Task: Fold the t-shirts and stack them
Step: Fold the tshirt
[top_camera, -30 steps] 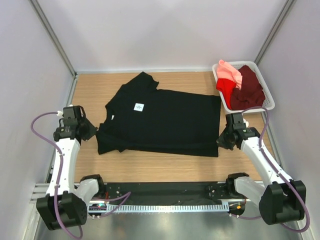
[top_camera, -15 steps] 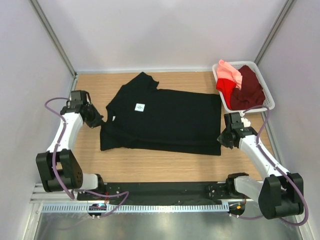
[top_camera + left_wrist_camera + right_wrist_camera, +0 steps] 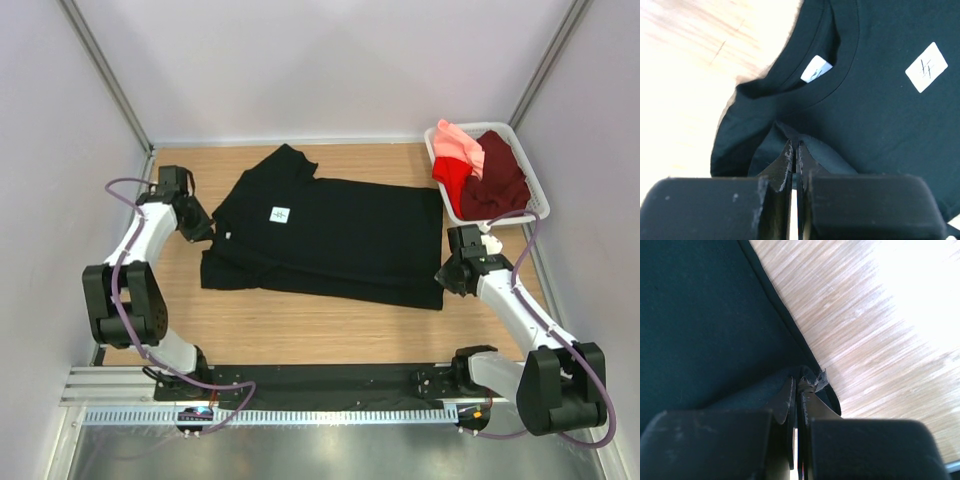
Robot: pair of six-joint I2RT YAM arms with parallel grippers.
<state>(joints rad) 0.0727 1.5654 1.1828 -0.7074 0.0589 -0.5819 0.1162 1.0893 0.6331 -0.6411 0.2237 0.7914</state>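
Note:
I need to let go of the near hem corner with my right gripper a little farther outward along the black t-shirt's hem edge (image 3: 437, 262) (image 3: 791, 335).
A large black t-shirt (image 3: 340, 235) lies flat across the table, collar to the left, with a small white square label (image 3: 279, 214) on its chest. My left gripper (image 3: 198, 228) is shut on a fold of cloth at the shirt's left edge, below the collar (image 3: 795, 146). My right gripper (image 3: 444, 278) is shut on the near right corner of the hem (image 3: 801, 384). In the left wrist view the neck tag (image 3: 816, 69) and the chest label (image 3: 926, 67) show. Maroon (image 3: 497, 182), red (image 3: 451, 178) and salmon-pink (image 3: 458, 146) t-shirts sit bunched in the basket.
A white plastic basket (image 3: 541, 203) stands at the back right corner, just behind the right arm. Bare wooden table (image 3: 300, 325) runs between the shirt and the arm bases. White walls close in the left, back and right sides.
My left gripper has swung away from me and a little right, drawing the shirt's left edge with it. The right gripper has barely moved and keeps its hold.

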